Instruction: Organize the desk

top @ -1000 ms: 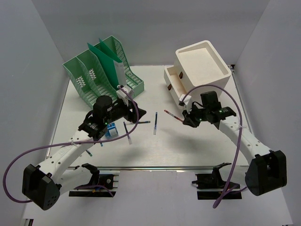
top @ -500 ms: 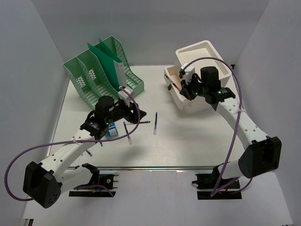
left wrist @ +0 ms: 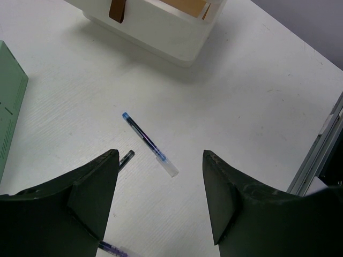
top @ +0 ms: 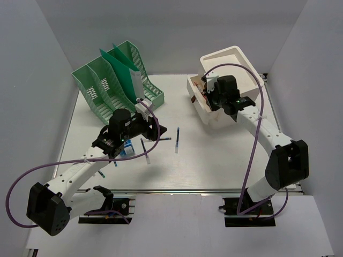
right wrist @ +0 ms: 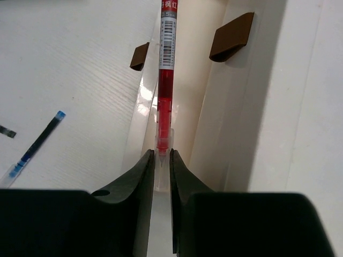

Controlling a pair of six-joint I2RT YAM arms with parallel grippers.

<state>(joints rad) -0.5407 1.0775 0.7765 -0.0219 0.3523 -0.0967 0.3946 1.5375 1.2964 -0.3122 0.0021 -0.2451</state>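
My left gripper is to close on the dark body (top: 177, 136) (left wrist: 141, 134) of the blue pen nearest the drawer, between its blue end and clear cap.
My right gripper (right wrist: 159, 155) is shut on the clear cap end of a red pen (right wrist: 166, 69), which points away from me over the open drawer (right wrist: 187, 115) of the white drawer box (top: 231, 72). From above, that gripper (top: 206, 93) hangs at the drawer's front. My left gripper (left wrist: 161, 160) stands open and holds nothing, high over the white desk (top: 214, 155). A blue pen (left wrist: 149, 143) lies down beyond its fingertips, and a dark pen (left wrist: 126, 158) pokes out by the left finger. A third pen (top: 146, 151) lies near it.
A green file organiser (top: 115, 80) stands at the back left. A small blue box (top: 127, 150) sits under my left arm. The drawer has two brown handles (right wrist: 231, 35). A metal rail (top: 177, 190) runs along the desk's near edge.
My right gripper has carried the red pen from the middle of the desk back and up to the open drawer. The left arm has barely shifted.
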